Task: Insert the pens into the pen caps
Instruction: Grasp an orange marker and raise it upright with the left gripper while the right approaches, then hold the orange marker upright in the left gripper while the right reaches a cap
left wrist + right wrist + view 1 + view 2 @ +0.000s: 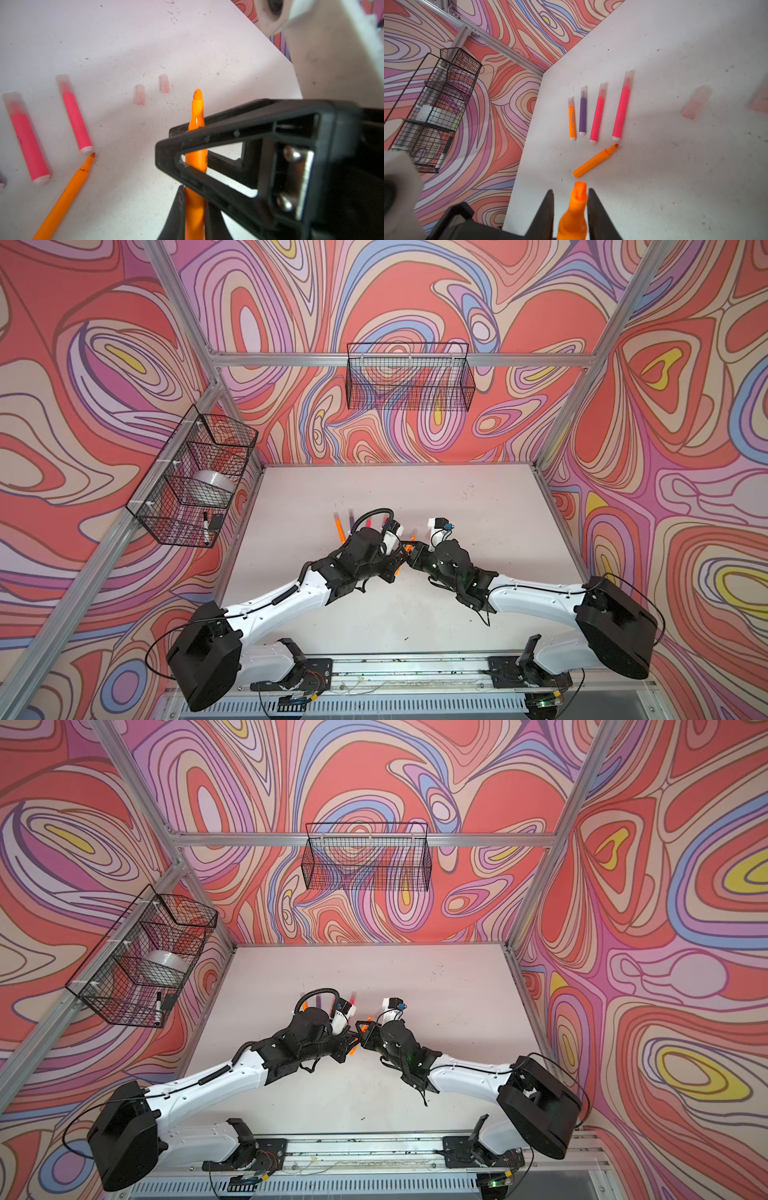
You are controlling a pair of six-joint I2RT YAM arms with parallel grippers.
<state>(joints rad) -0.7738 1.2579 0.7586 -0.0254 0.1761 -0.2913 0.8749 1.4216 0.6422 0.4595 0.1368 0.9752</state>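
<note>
The orange pen sits shallow in the fingers of my left gripper. Next, my left gripper opens and takes the pen's body (195,224) deeper while my right gripper steadies the pen.
My left gripper (194,197) is shut on the barrel of an uncapped orange pen (197,108), held above the table. My right gripper (570,191) has its fingers around the same orange pen (574,218) nearer its tip, which pokes out past the fingertips. Both grippers meet mid-table in both top views, where bits of this pen (409,547) show. A second uncapped orange pen (593,161) lies loose on the table. Beyond it lie capped pens in a row: orange (572,122), purple (582,116) and two pink (597,120) (620,114). Two loose pen caps (140,94) (164,83) lie to one side.
A wire basket (195,481) on the left wall holds a tape roll (212,485) and a black-and-white marker (205,526). Another wire basket (409,377) hangs on the back wall. The white table (478,614) is fenced by aluminium posts and patterned walls.
</note>
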